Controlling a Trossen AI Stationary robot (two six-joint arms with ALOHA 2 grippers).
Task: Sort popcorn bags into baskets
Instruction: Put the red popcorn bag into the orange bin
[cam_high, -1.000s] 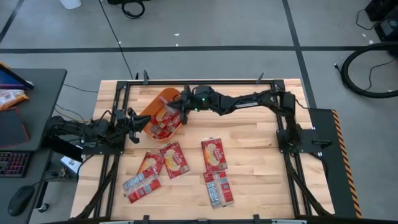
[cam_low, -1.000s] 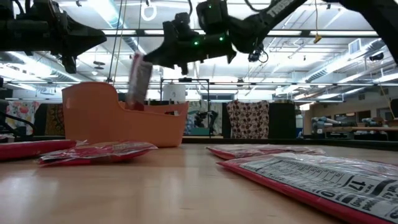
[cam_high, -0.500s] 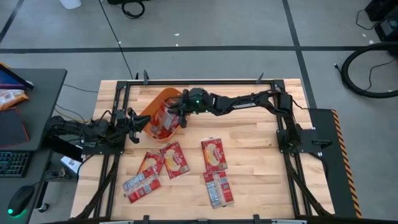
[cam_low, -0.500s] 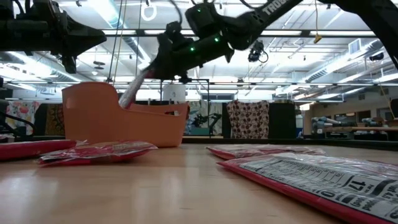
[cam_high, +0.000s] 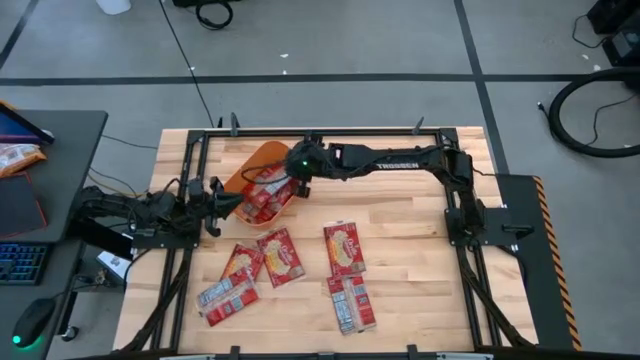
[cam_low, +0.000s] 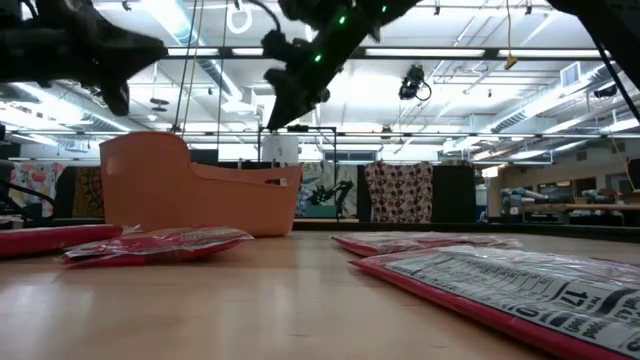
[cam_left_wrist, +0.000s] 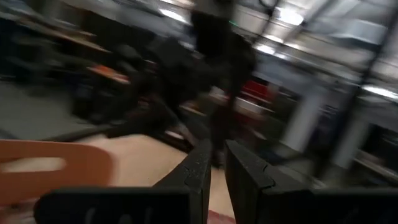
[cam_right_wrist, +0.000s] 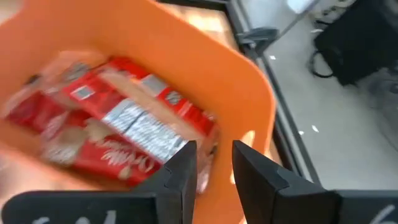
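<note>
Next, I close my left gripper on the popcorn bag's middle (cam_high: 232, 298), on the bag that lies back side up in front of the orange basket.
The orange basket (cam_high: 252, 160) stands at the table's far left and holds a few red popcorn bags (cam_right_wrist: 134, 124), lying flat in a heap. My right gripper (cam_high: 289, 186) hangs above the basket's right part, open and empty, its fingers (cam_right_wrist: 180, 171) slanting down over the bags. Several more red bags lie flat on the wood nearer the front, among them one at the middle (cam_high: 343, 247) and one at the left (cam_high: 226, 298). My left gripper (cam_high: 220, 197) waits just left of the basket, with a narrow gap between its fingers (cam_left_wrist: 202, 168) and nothing in it.
Dark frame rails (cam_high: 200, 150) run along the table's edges. Bare wood (cam_high: 420, 270) lies at the right half of the table. In the low view two bags (cam_low: 150, 243) lie in front of the basket (cam_low: 160, 195). A desk with a keyboard stands left of the table.
My right gripper has opened and let go of the bag that it held upright over the basket. The bag has tipped over and fallen flat into the basket. The gripper has come down and tipped from nearly level to pointing more steeply down.
</note>
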